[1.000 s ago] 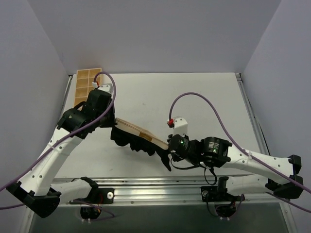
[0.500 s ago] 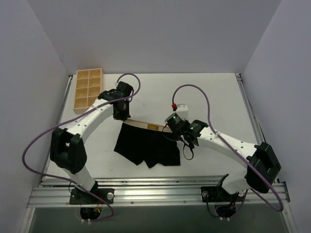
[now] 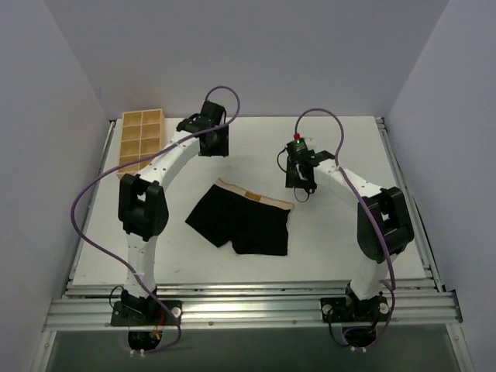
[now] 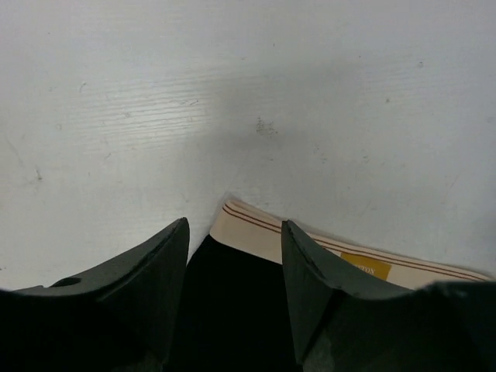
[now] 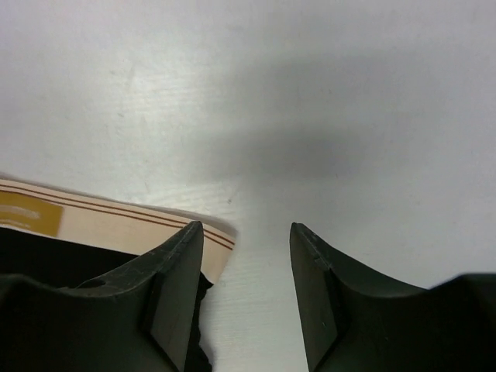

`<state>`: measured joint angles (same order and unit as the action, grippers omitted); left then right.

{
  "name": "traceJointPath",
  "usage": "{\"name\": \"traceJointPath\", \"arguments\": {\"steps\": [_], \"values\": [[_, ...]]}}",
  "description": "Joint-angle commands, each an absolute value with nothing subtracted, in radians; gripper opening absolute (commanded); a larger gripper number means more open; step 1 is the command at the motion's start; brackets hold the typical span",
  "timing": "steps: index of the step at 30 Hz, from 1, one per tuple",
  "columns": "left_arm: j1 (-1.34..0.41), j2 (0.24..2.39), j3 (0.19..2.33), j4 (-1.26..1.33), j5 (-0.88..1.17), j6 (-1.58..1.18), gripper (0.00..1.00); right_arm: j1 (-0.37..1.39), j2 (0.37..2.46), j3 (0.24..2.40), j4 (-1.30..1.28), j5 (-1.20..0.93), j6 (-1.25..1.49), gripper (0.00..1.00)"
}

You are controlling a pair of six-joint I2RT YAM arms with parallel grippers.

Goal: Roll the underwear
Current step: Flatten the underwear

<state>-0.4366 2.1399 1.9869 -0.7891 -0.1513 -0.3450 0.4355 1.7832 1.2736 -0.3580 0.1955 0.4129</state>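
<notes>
My right gripper will next need to grasp the underwear by the beige waistband's end (image 3: 291, 207) (image 5: 211, 271) nearest that gripper, at the spot where it joins the black cloth.
The underwear (image 3: 242, 223) lies spread flat in the middle of the table, black with a beige waistband (image 3: 256, 196) along its far edge. My left gripper (image 3: 211, 146) hangs open beyond the waistband's left corner. In the left wrist view that corner (image 4: 252, 229) shows between the fingers of the left gripper (image 4: 235, 232), and they grip nothing. My right gripper (image 3: 300, 186) is open just past the right corner. In the right wrist view the waistband's end (image 5: 116, 221) lies beside the left finger of the right gripper (image 5: 246, 232), with bare table between the fingers.
A tan wooden compartment tray (image 3: 139, 139) stands at the table's far left corner, close to the left arm's forearm. Purple cables loop above both arms. A metal rail (image 3: 248, 310) runs along the near edge, and grey walls close in the sides.
Both grippers have opened and let go of the underwear, which has dropped from a stretched hold to lie flat. Both arms have swung toward the far side of the table.
</notes>
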Motion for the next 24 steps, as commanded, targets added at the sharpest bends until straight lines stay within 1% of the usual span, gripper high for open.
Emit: {"name": "traceJointPath", "arguments": {"steps": [1,3,4,8,11,15,18,24], "values": [[-0.439,2.037,1.972,-0.815,-0.14,-0.316,0.59,0.443,1.735,1.327,-0.428,0.08,0.399,0.43],[-0.451,1.991,1.887,-0.787,-0.138,-0.313,0.6,0.443,1.721,1.296,-0.411,0.028,0.435,0.38],[-0.46,1.944,1.79,-0.747,-0.114,-0.313,0.59,0.445,1.718,1.257,-0.39,-0.027,0.451,0.36],[-0.463,1.861,1.585,-0.677,-0.043,-0.345,0.59,0.466,1.648,1.136,-0.316,-0.098,0.531,0.33],[-0.463,1.829,1.49,-0.646,-0.014,-0.359,0.59,0.488,1.6,1.041,-0.272,-0.104,0.571,0.29],[-0.463,1.824,1.444,-0.635,-0.005,-0.373,0.59,0.483,1.592,0.941,-0.216,-0.08,0.588,0.24],[-0.462,1.832,1.436,-0.643,-0.011,-0.373,0.59,0.476,1.611,0.904,-0.218,-0.016,0.565,0.19],[-0.456,1.881,1.436,-0.653,-0.015,-0.371,0.59,0.454,1.6,0.867,-0.225,0.043,0.537,0.14]]}}
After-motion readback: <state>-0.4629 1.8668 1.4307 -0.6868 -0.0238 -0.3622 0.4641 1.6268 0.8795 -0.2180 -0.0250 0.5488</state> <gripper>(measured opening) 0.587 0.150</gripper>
